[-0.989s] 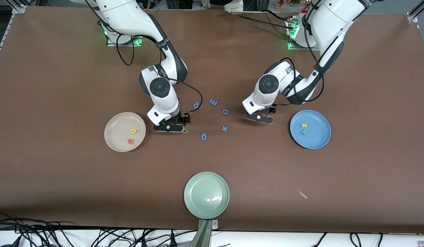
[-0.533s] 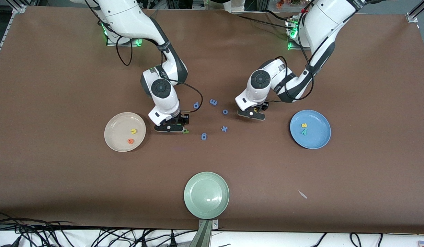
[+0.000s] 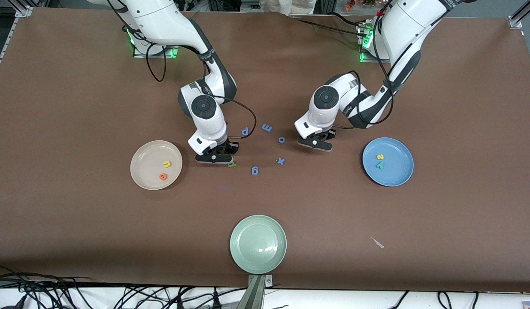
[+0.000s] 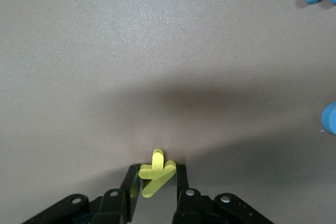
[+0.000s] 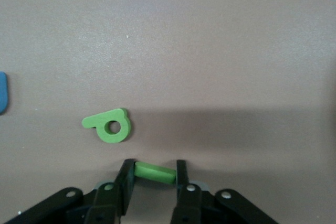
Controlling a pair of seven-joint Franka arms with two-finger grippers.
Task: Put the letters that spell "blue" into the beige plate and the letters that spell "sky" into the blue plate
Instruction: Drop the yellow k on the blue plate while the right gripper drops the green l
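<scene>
The yellow k, now low near the blue plate, will be let go by my left gripper in the blue plate (image 3: 392,159) beside the yellow s.
My right gripper (image 3: 213,158) is down at the table beside the beige plate (image 3: 141,152), shut on the light green l (image 5: 154,172), its fingers touching both ends. The olive-green b (image 5: 108,125) lies loose just next to it (image 3: 232,164). A yellow u (image 3: 166,164) and an orange e (image 3: 162,176) lie in the beige plate. My left gripper (image 3: 315,143) is low on the table near the blue plate (image 3: 401,176), shut on the yellow k (image 4: 155,170). A yellow s (image 3: 380,157) and a teal y (image 3: 379,165) lie in the blue plate.
Several blue letters lie between the grippers: p (image 3: 245,131), m (image 3: 267,127), o (image 3: 281,139), x (image 3: 280,161) and a 9-like one (image 3: 255,171). A pale green plate (image 3: 258,244) sits near the front camera's edge, a small pale scrap (image 3: 377,243) beside it toward the left arm's end.
Both grippers have closed, the right on the l and the left on the k. The left gripper first shifted a little toward the blue o.
</scene>
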